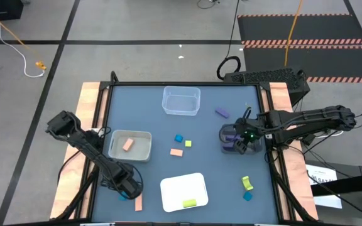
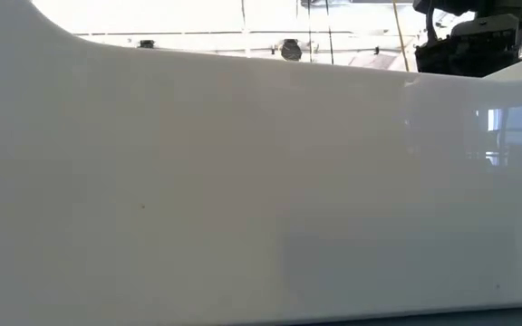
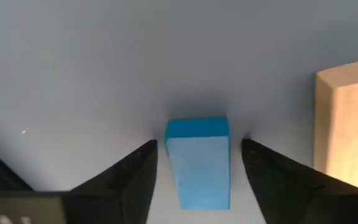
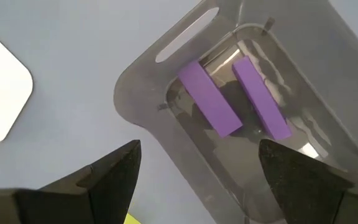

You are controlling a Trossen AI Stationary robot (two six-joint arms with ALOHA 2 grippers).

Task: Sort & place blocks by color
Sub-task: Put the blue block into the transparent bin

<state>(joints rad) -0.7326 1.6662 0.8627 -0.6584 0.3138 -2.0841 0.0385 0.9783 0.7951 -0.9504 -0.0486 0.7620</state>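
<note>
The right gripper next closes on the loose purple block's long sides (image 1: 222, 113), between the clear bin and the dark bin.
My left gripper (image 1: 128, 188) (image 3: 199, 144) is low over the table's near left part and open. Its fingers stand on either side of a blue block (image 3: 199, 163) lying flat on the table, with a gap on each side. A tan bar (image 3: 347, 118) (image 1: 138, 202) lies just beside it. My right gripper (image 1: 239, 145) (image 4: 199, 144) hangs open above a dark see-through bin (image 4: 148, 93) (image 1: 229, 134) at the table's right. Two purple bars (image 4: 209, 98) (image 4: 261, 99) lie on the bin's floor.
A clear bin (image 1: 181, 101) sits at the far middle. A grey bin (image 1: 142, 145) holds a peach block (image 1: 128, 144). A white tray (image 1: 175, 188) holds a yellow-green block (image 1: 189, 203); its wall (image 2: 243, 181) fills the low view. Loose on the table: purple block (image 1: 222, 113), blue cube (image 1: 178, 138), yellow-green cube (image 1: 188, 144), peach bar (image 1: 176, 152), yellow-green block (image 1: 247, 182), blue block (image 1: 248, 196).
</note>
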